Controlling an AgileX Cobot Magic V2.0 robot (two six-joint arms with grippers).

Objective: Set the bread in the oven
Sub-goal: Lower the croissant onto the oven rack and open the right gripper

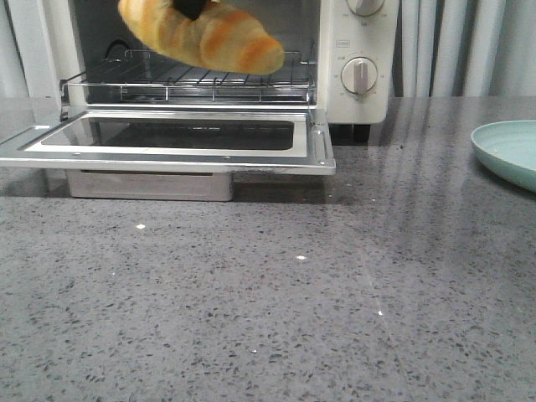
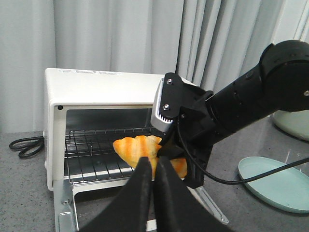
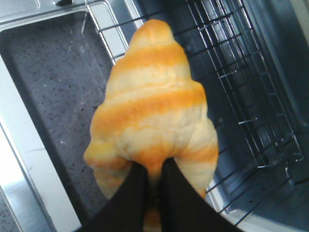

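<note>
The bread, hanging just above the rack's front, will be let go by my right gripper on the wire rack inside the oven (image 1: pixel 226 55), a bit toward the knob side.
The bread (image 1: pixel 209 33), a golden-yellow ridged croissant roll, hangs just above the front of the wire rack (image 1: pixel 193 84) of the cream-white oven (image 1: pixel 368 100), whose glass door (image 1: pixel 167 138) lies open and flat. My right gripper (image 3: pixel 153 169) is shut on the bread (image 3: pixel 152 116), pinching its middle, with an end sticking out on either side. In the left wrist view my right arm (image 2: pixel 231 111) holds the bread (image 2: pixel 137 150) at the oven mouth. My left gripper (image 2: pixel 153 166) is shut and empty, back from the open oven (image 2: pixel 96 87).
A pale green plate (image 1: pixel 511 151) lies on the grey speckled table right of the oven; it also shows in the left wrist view (image 2: pixel 275 186). The oven's black cord (image 2: pixel 24 145) lies coiled at its left. Grey curtains hang behind.
</note>
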